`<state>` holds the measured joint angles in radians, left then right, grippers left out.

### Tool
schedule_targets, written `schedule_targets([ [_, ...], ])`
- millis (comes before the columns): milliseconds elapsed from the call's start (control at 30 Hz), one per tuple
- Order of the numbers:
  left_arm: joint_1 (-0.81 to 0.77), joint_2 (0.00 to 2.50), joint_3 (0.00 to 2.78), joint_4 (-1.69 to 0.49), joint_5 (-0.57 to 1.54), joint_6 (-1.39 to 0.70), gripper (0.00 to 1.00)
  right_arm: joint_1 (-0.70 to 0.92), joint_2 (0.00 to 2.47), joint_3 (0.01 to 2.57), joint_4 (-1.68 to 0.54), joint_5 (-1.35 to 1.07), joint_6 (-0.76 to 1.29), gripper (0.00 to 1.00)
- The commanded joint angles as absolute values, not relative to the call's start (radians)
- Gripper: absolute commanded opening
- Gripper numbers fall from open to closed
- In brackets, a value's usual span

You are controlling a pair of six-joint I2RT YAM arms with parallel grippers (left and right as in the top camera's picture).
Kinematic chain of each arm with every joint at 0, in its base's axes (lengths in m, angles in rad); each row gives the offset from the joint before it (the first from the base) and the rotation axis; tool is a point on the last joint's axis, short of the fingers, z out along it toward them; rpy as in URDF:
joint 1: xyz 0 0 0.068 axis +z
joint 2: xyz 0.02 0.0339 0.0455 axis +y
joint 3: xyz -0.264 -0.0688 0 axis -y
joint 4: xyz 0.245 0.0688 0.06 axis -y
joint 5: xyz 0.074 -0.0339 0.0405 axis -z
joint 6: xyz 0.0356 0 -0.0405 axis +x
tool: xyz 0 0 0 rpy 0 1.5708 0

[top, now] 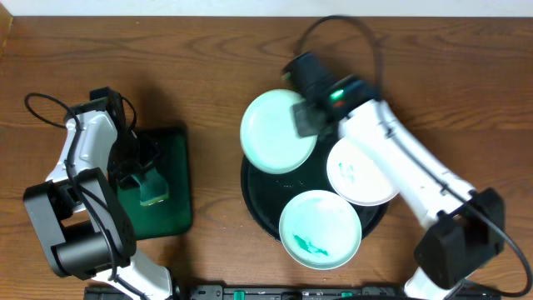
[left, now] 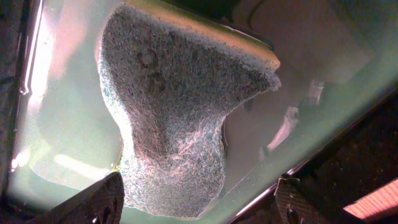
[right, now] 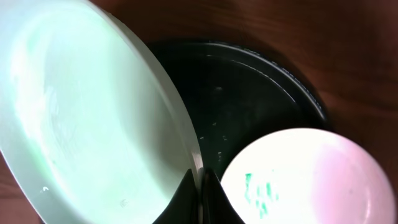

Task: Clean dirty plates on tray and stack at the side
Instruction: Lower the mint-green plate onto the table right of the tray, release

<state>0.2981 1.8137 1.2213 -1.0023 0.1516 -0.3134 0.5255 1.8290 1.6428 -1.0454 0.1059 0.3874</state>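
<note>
I should set the mint-green plate, still tilted over the black tray's edge, down with my right gripper on the bare wooden table (top: 450, 121) beyond the white plate.
The black tray (top: 260, 200) sits at centre. My right gripper (top: 306, 117) is shut on the rim of a mint-green plate (top: 276, 132), held tilted over the tray's far left edge; it also shows in the right wrist view (right: 87, 118) with the fingers (right: 200, 186) pinching its rim. A white plate (top: 360, 171) with green smears lies on the tray's right; it shows too in the right wrist view (right: 311, 174). A second mint plate (top: 320, 229) with a green smear lies at the tray's front. My left gripper (left: 199, 202) is open around a sponge (left: 174, 118).
A small rectangular dark green tray (top: 171, 187) lies at the left, with the sponge (top: 153, 190) on it under my left arm. The brown wooden table (top: 208, 50) surrounds both trays. Cables run along the near edge.
</note>
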Motion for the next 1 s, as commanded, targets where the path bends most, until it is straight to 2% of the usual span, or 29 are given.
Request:
schedule_targets([
  [0,0.297,1.793,1.223,-1.009,0.150,-0.307,0.79,0.354,1.797,1.669,-1.041,-0.094,0.421,0.01],
  [233,0.297,1.794,1.223,-1.008,0.150,-0.307,0.79,-0.026,1.797,1.668,-1.071,-0.144,0.381,0.01],
  [467,0.297,1.793,1.223,-1.008,0.150,-0.307,0.79,-0.314,1.811,1.658,-1.092,-0.148,0.359,0.01],
  [700,0.297,1.793,1.223,-1.008,0.150,-0.307,0.79,-0.469,1.906,1.625,-1.077,-0.147,0.351,0.01],
  [967,0.297,1.794,1.219,-1.009,0.150,-0.307,0.79,-0.532,2.078,1.625,-1.041,-0.171,0.294,0.01],
])
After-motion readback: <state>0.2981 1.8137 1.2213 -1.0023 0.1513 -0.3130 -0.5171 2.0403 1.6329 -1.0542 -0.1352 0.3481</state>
